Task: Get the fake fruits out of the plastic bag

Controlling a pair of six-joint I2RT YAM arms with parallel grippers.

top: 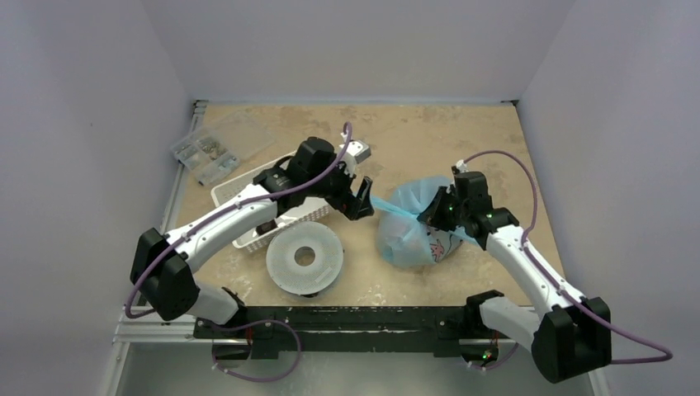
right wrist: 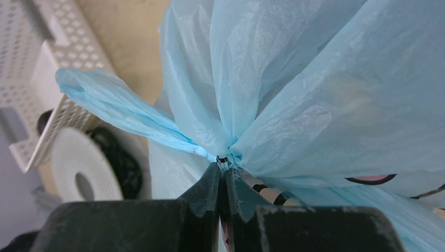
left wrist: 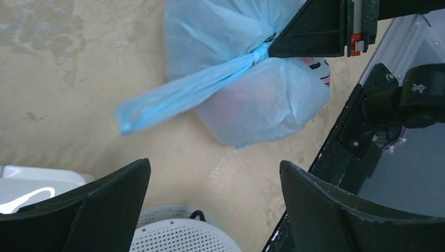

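My right gripper is pinching the twisted neck that closes the bag, so my left gripper will pinch the film on one side of the neck while my right gripper lets go and takes the film [right wrist: 226, 118] on the other side.
The plastic bag [top: 409, 231] lies bunched on the table right of centre, light blue with a pink print. My right gripper [top: 435, 213] is shut on the gathered neck of the bag [right wrist: 315, 94], its tips [right wrist: 224, 167] pinching the twisted film. A flattened handle strip [left wrist: 173, 100] sticks out from that pinch toward my left gripper [top: 361, 202]. The left gripper [left wrist: 215, 168] is open with nothing between its fingers, a short way off the strip's end. The fake fruits are hidden inside the bag [left wrist: 262, 105]; only a faint pink tint shows through.
A white slotted basket [top: 248, 198] sits under my left arm, with a round white perforated disc [top: 304, 257] in front of it. A clear box of small parts [top: 206, 153] lies toward the back. Walls enclose the table.
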